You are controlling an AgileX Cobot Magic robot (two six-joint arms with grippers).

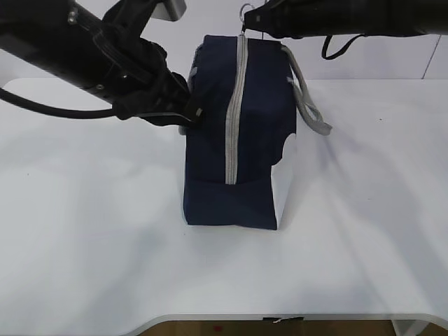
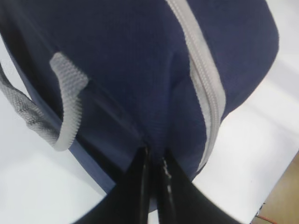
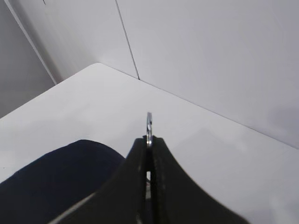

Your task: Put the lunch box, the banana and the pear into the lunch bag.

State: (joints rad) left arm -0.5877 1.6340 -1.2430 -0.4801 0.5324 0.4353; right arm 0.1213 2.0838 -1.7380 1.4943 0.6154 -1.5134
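My left gripper holds the lunch bag's side far below the zipper pull. It should take the top (image 1: pixel 220 44) near the pull before my right gripper zips the bag further shut.
The navy lunch bag (image 1: pixel 245 133) stands upright at the table's middle, its grey zipper (image 1: pixel 234 112) closed along the front face. My left gripper (image 1: pixel 192 115) is shut, pinching a fold of the bag's fabric on its left side; the left wrist view shows the fingers (image 2: pixel 140 177) clamped on navy cloth (image 2: pixel 140 56). My right gripper (image 1: pixel 246 24) is shut on the metal zipper pull ring (image 1: pixel 245 10) at the bag's top; the ring (image 3: pixel 149 123) sticks out between the fingertips. The lunch box, banana and pear are out of view.
Grey loop handles (image 1: pixel 308 98) hang off the bag's right side, and one (image 2: pixel 65 112) hangs on the left. The white table (image 1: pixel 91 231) stretches to its front edge. A white wall (image 3: pixel 210 56) stands behind.
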